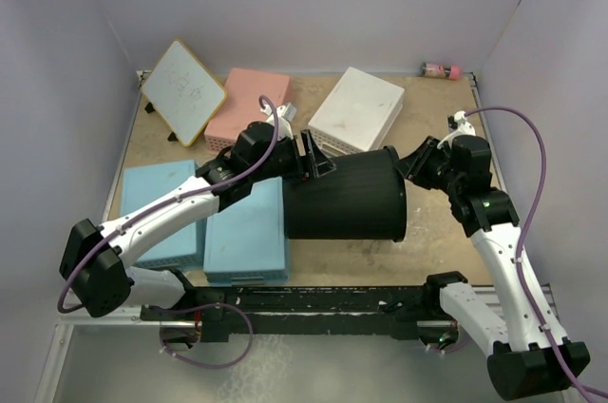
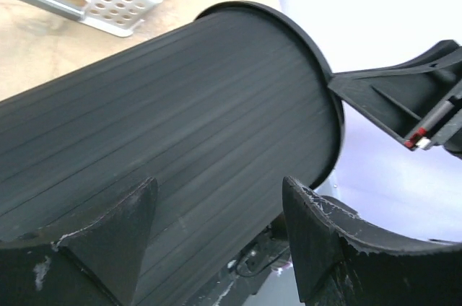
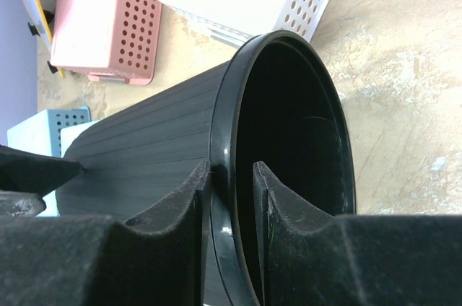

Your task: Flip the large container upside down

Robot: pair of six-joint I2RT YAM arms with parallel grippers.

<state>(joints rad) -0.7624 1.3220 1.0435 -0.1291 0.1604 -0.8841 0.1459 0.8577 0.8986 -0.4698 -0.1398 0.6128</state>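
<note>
The tub's base end is against the blue basket, so my right gripper needs to take hold of the tub's rim (image 3: 225, 133) and pull the tub clear before it tips the tub up.
The large container (image 1: 347, 199) is a round black ribbed tub lying on its side, its open mouth facing right. It fills the left wrist view (image 2: 180, 104) and shows in the right wrist view (image 3: 144, 154). My right gripper (image 1: 408, 163) is open around the tub's rim at its upper right, with one finger outside and one inside the mouth (image 3: 231, 165). My left gripper (image 1: 309, 161) is open, its fingers spread wide just over the tub's side wall near the base end (image 2: 220, 180), holding nothing.
A white perforated basket (image 1: 356, 110) lies just behind the tub and a pink basket (image 1: 249, 99) left of it. Two blue baskets (image 1: 157, 208) (image 1: 247, 232) sit left of the tub's base. A yellow-edged whiteboard (image 1: 183, 91) is at far left, and a small pink bottle (image 1: 441, 69) at far right.
</note>
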